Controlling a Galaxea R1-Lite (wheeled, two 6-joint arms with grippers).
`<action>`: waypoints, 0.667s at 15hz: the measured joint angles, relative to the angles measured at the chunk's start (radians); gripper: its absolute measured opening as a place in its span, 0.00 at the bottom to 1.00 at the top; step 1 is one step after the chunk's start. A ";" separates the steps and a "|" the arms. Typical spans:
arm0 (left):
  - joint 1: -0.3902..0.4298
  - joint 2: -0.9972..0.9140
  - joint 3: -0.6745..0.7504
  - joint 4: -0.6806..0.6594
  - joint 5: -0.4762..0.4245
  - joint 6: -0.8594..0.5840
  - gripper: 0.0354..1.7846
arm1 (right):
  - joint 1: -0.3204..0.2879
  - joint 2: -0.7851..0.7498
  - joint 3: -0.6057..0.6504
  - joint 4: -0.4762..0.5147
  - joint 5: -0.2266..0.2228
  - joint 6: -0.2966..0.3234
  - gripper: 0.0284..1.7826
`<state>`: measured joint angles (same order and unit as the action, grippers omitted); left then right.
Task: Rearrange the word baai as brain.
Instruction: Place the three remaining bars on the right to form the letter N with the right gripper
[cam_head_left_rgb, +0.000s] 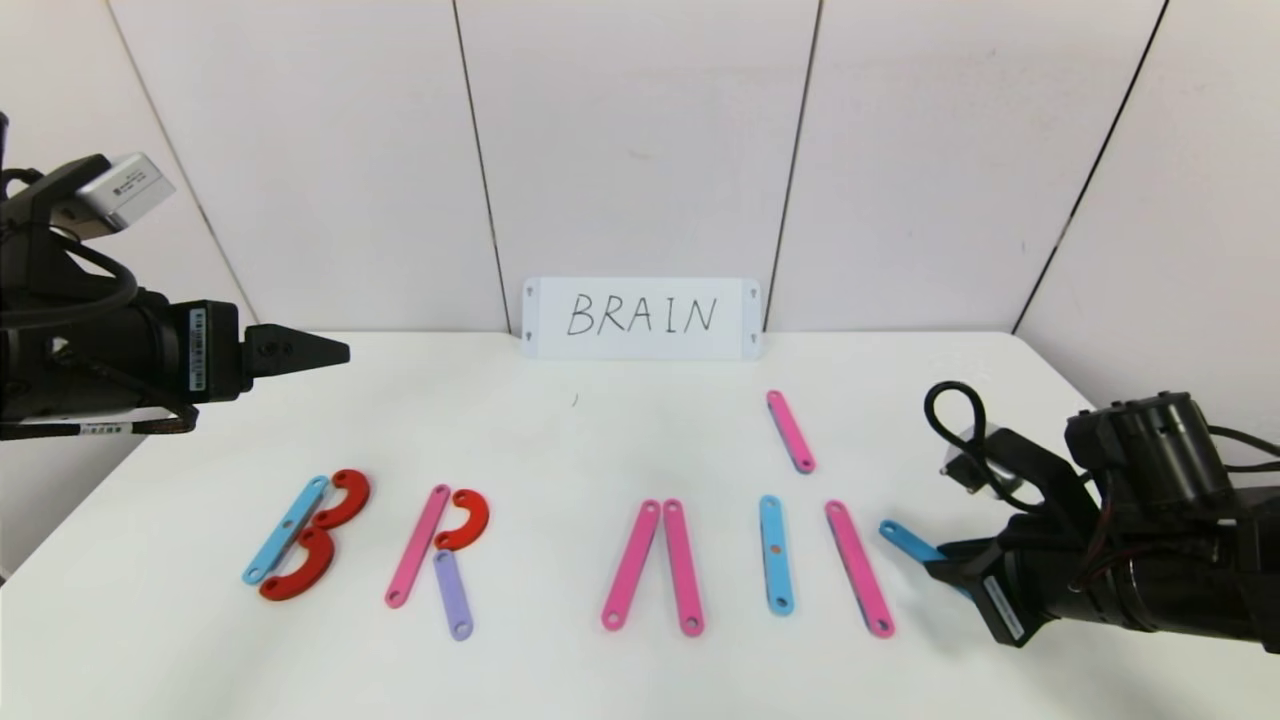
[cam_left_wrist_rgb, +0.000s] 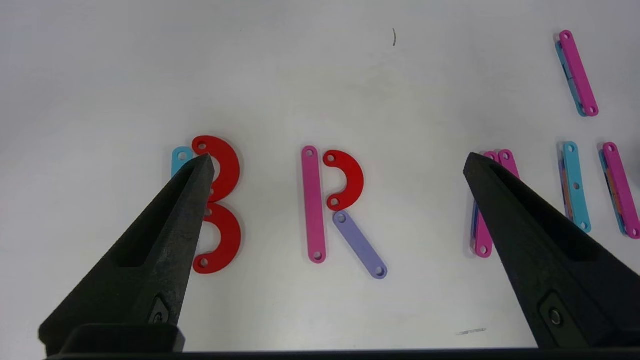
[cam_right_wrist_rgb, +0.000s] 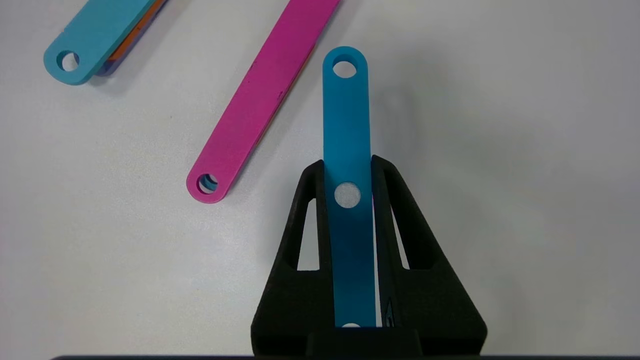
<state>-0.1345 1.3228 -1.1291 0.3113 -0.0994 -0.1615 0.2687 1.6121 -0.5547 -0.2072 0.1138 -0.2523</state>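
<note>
The blue strip will go beside the row's last pink strip (cam_head_left_rgb: 906, 559) (cam_right_wrist_rgb: 390, 112). I need to put it down there with my right gripper, with the strips' far ends together.
The word of flat plastic pieces lies in a row on the white table (cam_head_left_rgb: 600, 440). It starts with a B (cam_head_left_rgb: 300, 535) made of a blue strip and two red curves. After it come an R (cam_left_wrist_rgb: 330, 200) in pink, red and purple, two leaning pink strips (cam_head_left_rgb: 655, 565), a blue strip (cam_head_left_rgb: 775, 555) and a pink strip (cam_head_left_rgb: 858, 568). Low over the table at the right, my right gripper (cam_right_wrist_rgb: 347, 162) is shut on another blue strip (cam_right_wrist_rgb: 345, 115), whose free end points toward that pink strip. My left gripper (cam_left_wrist_rgb: 339, 159) hangs open and empty, high at the left.
A lone pink strip (cam_head_left_rgb: 790, 430) lies farther back, right of centre. A white card (cam_head_left_rgb: 641, 318) with handwritten "BRAIN" leans on the back wall. The table's left edge runs under my left arm.
</note>
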 joint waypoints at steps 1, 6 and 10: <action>0.000 0.000 0.000 0.000 0.000 0.000 0.98 | 0.000 0.011 -0.002 0.000 0.001 0.000 0.14; 0.001 0.006 0.000 -0.001 0.002 0.000 0.98 | 0.000 0.083 0.000 -0.135 -0.004 0.002 0.14; 0.001 0.009 0.000 -0.002 0.002 0.000 0.98 | -0.001 0.117 0.004 -0.150 -0.004 -0.003 0.14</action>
<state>-0.1336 1.3319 -1.1291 0.3094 -0.0977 -0.1615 0.2679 1.7289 -0.5509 -0.3574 0.1096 -0.2557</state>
